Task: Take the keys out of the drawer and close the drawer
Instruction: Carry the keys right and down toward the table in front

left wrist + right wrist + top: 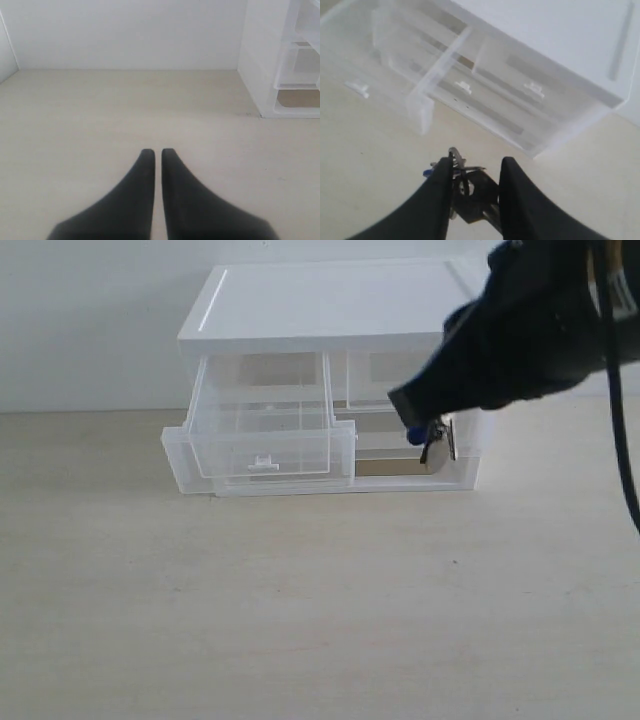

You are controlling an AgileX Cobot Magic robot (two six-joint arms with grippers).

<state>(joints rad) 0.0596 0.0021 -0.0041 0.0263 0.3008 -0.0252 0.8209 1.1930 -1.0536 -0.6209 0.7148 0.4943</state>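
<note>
My right gripper should set the keys down on the bare tabletop (349,548) (402,167) just in front of the inner corner of the open drawer. The keys now hang above the table.
The drawer (262,430), translucent with a small white tab handle (263,462), stands pulled out of the left side of the white cabinet (320,305); nothing shows inside it. My right gripper (425,428) hangs in front of the cabinet's right half, above the table, shut on the keys (436,446), whose blue fob (414,437) sticks out at the side. In the right wrist view the keys (470,190) sit between the black fingers of the right gripper (477,165), with the open drawer (400,55) beyond. My left gripper (156,151) is shut on nothing, low over the bare tabletop.
The cabinet's right half-width drawer (385,375) and the full-width drawer (400,465) below sit pushed in. A white wall (90,320) runs behind the cabinet. In the left wrist view the cabinet (260,75) stands off to one side. The pale tabletop (300,600) spreads in front.
</note>
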